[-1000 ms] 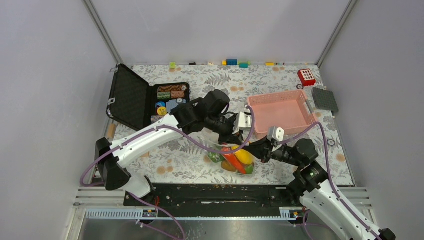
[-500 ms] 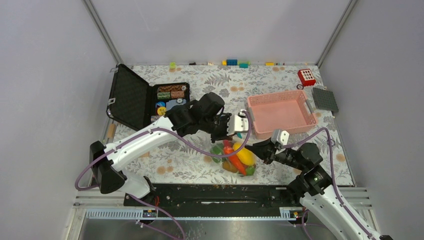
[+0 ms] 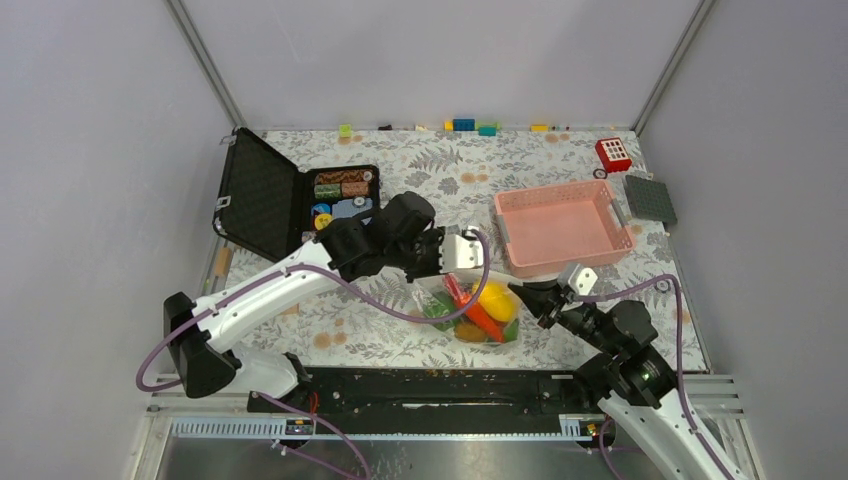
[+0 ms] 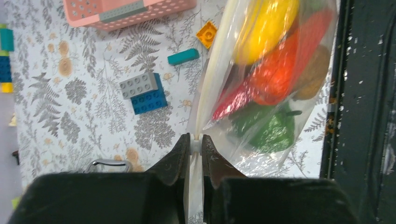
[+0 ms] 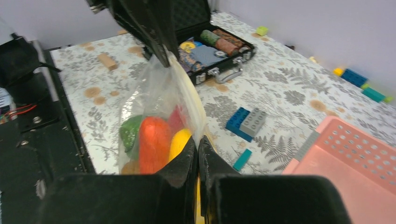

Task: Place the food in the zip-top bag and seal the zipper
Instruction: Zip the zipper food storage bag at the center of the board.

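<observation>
My left gripper is to release the zipper end of the clear zip-top bag. It will let go to the left of the grey and blue bricks (image 3: 450, 231) (image 4: 139, 90), near the open black case.
The clear zip-top bag (image 3: 480, 315) hangs between my two grippers, with the food inside: yellow fruit (image 4: 264, 28), orange carrot (image 4: 280, 70), green pepper (image 4: 266, 128), red chilli (image 4: 231, 105). My left gripper (image 4: 196, 142) is shut on the whitish zipper (image 4: 212, 79) at one end of the bag's mouth. My right gripper (image 5: 197, 142) is shut on the other end of the mouth edge; the bag (image 5: 154, 116) hangs to its left, with the food (image 5: 152, 140) showing through. In the top view the left gripper (image 3: 447, 272) and the right gripper (image 3: 532, 296) hold the bag near the table's front.
The pink basket (image 3: 560, 225) stands behind the bag to the right. An open black case (image 3: 300, 200) lies at the left. Loose bricks (image 4: 142, 91) lie on the table behind the bag. More bricks line the back wall (image 3: 465, 125). The black base rail (image 3: 430, 385) runs along the front.
Both grippers have moved apart, the left one to the left and the right one to the right and nearer. The bag's mouth is stretched out between them, and the bag has shifted slightly right.
</observation>
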